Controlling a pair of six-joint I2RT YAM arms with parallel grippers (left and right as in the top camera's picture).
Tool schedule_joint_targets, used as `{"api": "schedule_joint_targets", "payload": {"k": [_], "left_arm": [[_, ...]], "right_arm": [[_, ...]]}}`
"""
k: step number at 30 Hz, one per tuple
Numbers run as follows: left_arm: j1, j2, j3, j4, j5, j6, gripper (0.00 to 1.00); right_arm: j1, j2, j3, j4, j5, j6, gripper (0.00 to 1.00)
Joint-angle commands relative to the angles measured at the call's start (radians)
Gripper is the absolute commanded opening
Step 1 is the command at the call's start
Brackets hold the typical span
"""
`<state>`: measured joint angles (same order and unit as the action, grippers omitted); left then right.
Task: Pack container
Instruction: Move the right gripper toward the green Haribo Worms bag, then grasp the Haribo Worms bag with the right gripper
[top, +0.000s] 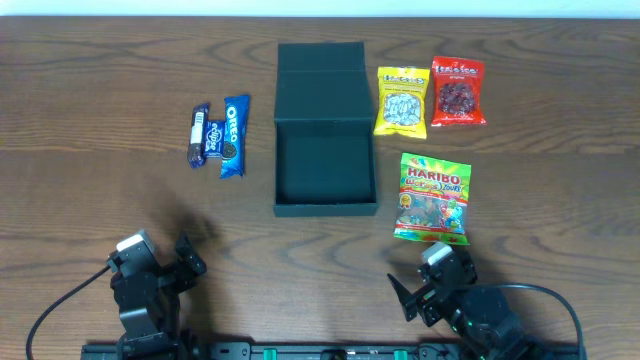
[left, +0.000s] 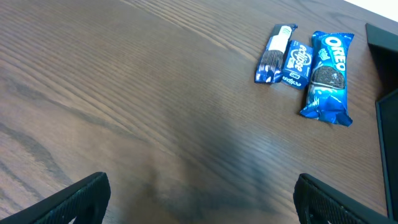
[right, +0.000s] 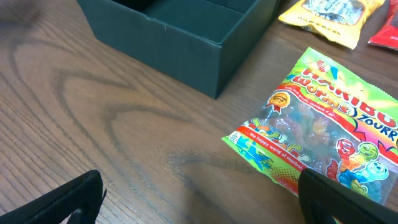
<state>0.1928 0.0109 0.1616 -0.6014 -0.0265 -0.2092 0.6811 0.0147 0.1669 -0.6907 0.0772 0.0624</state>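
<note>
The Haribo bag has a red stripe, a gold badge and a red worm. My right gripper needs to close on the clear middle of the Haribo bag (top: 427, 205) (right: 317, 126), just under that stripe, between the badge and the worm.
The dark green square container (top: 325, 160) stands open at the table's middle, its lid (top: 320, 70) flipped back, and nothing shows inside it. Its corner shows in the right wrist view (right: 186, 43). Left of it lie an Oreo packet (top: 233, 136) and a dark blue packet (top: 203, 135), both also in the left wrist view, the Oreo (left: 328, 76) beside the blue one (left: 283, 55). Right of it lie a yellow packet (top: 402, 101), a red packet (top: 458, 92) and a Haribo bag (top: 433, 198). My left gripper (top: 160, 265) is open and empty at the front left. My right gripper (top: 425, 280) is open and empty just in front of the Haribo bag (right: 323, 137).
The wooden table (top: 100, 200) runs wide on both sides of the container. The arm bases and a rail sit along the front edge (top: 320, 350). A pale wall edge shows at the far back.
</note>
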Motion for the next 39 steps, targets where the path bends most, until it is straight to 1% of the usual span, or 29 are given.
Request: {"api": "schedule_joint_targets", "payload": {"k": [1, 8, 11, 15, 16, 18, 19, 22, 24, 26, 28, 31, 35, 39], "left_arm": [[0.003, -0.007, -0.008, 0.0, -0.007, 0.007, 0.95], [0.003, -0.007, -0.008, 0.0, -0.007, 0.007, 0.95], [0.003, -0.007, -0.008, 0.0, -0.007, 0.007, 0.95], [0.003, -0.007, -0.008, 0.0, -0.007, 0.007, 0.95], [0.003, -0.007, -0.008, 0.0, -0.007, 0.007, 0.95], [0.003, -0.007, -0.008, 0.0, -0.007, 0.007, 0.95], [0.003, -0.007, -0.008, 0.0, -0.007, 0.007, 0.95], [0.003, -0.007, -0.008, 0.0, -0.007, 0.007, 0.95], [0.003, -0.007, -0.008, 0.0, -0.007, 0.007, 0.95], [0.003, -0.007, -0.008, 0.0, -0.007, 0.007, 0.95], [0.003, -0.007, -0.008, 0.0, -0.007, 0.007, 0.95], [0.003, -0.007, -0.008, 0.0, -0.007, 0.007, 0.95], [0.003, -0.007, -0.008, 0.0, -0.007, 0.007, 0.95], [0.003, -0.007, -0.008, 0.0, -0.007, 0.007, 0.95]], "right_arm": [[-0.005, -0.01, -0.007, -0.002, -0.007, -0.015, 0.99], [-0.005, -0.01, -0.007, 0.016, -0.007, -0.01, 0.99], [-0.005, -0.01, -0.007, 0.134, -0.007, 0.132, 0.99], [-0.005, -0.01, -0.007, 0.21, -0.007, 0.338, 0.99], [-0.005, -0.009, -0.007, 0.213, -0.007, 0.414, 0.99], [-0.005, -0.01, -0.007, 0.2, -0.019, 0.632, 0.99], [-0.005, -0.009, -0.007, 0.195, -0.031, 0.706, 0.99], [-0.005, -0.009, -0.007, 0.21, -0.034, 0.797, 0.99], [-0.005, -0.009, -0.007, 0.227, -0.071, 0.85, 0.99], [-0.005, -0.009, -0.007, 0.268, -0.134, 0.831, 0.99], [-0.005, -0.009, -0.007, 0.326, -0.186, 0.763, 0.99], [-0.007, -0.008, 0.015, 0.354, -0.192, 0.73, 0.99], [-0.009, 0.042, 0.103, 0.323, -0.141, 0.666, 0.99], [-0.009, 0.187, 0.231, 0.217, -0.024, 0.571, 0.99]]}}
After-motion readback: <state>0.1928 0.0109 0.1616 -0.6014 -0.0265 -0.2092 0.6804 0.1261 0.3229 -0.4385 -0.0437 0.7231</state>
